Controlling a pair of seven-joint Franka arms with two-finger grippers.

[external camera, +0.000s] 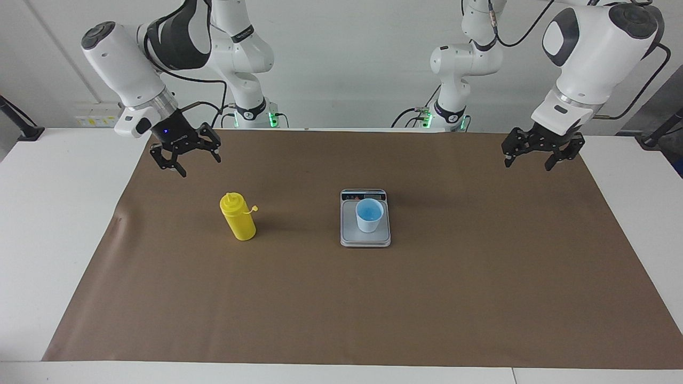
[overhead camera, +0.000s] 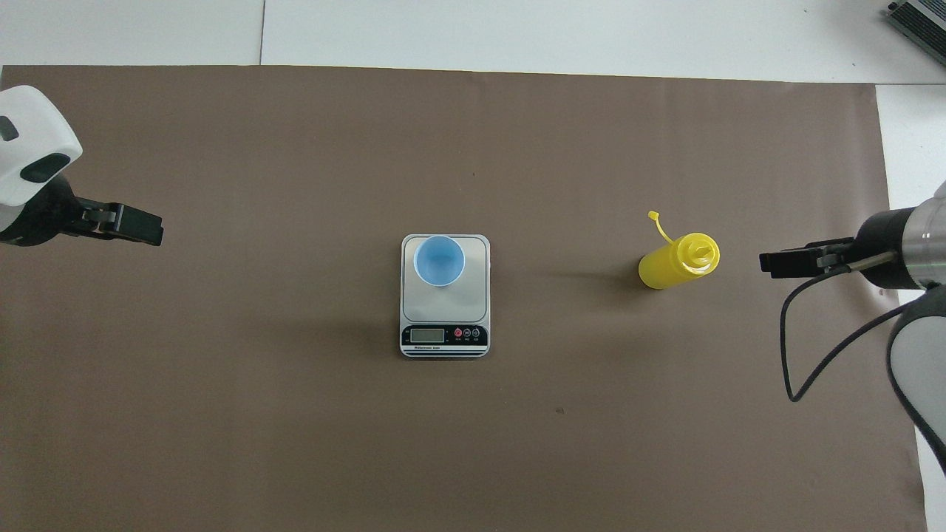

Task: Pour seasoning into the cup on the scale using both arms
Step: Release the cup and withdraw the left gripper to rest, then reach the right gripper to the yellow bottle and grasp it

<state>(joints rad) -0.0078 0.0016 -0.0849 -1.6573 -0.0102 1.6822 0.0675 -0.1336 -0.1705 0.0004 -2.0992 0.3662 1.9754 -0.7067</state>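
Observation:
The yellow squeeze bottle is next for my right gripper, which should move to it and close around the bottle's body (overhead camera: pixel 669 265), a little below its top.
The yellow squeeze bottle (external camera: pixel 238 217) stands upright on the brown mat toward the right arm's end, its tethered tip cap hanging off; it also shows in the overhead view (overhead camera: pixel 676 262). The light blue cup (external camera: pixel 369 215) (overhead camera: pixel 439 260) stands upright on the silver-grey scale (external camera: pixel 365 238) (overhead camera: pixel 445 304) at mid-table. The scale's display strip is on its edge nearer to the robots. My right gripper (external camera: pixel 200 165) (overhead camera: pixel 768 264) is open and empty, raised over the mat beside the bottle. My left gripper (external camera: pixel 527 165) (overhead camera: pixel 151 230) is open and empty, raised over the mat's edge at the left arm's end.
The brown mat (external camera: pixel 341 304) covers most of the white table (external camera: pixel 48 224). A grey device (overhead camera: pixel 916 18) sits at the table corner farthest from the robots, at the right arm's end.

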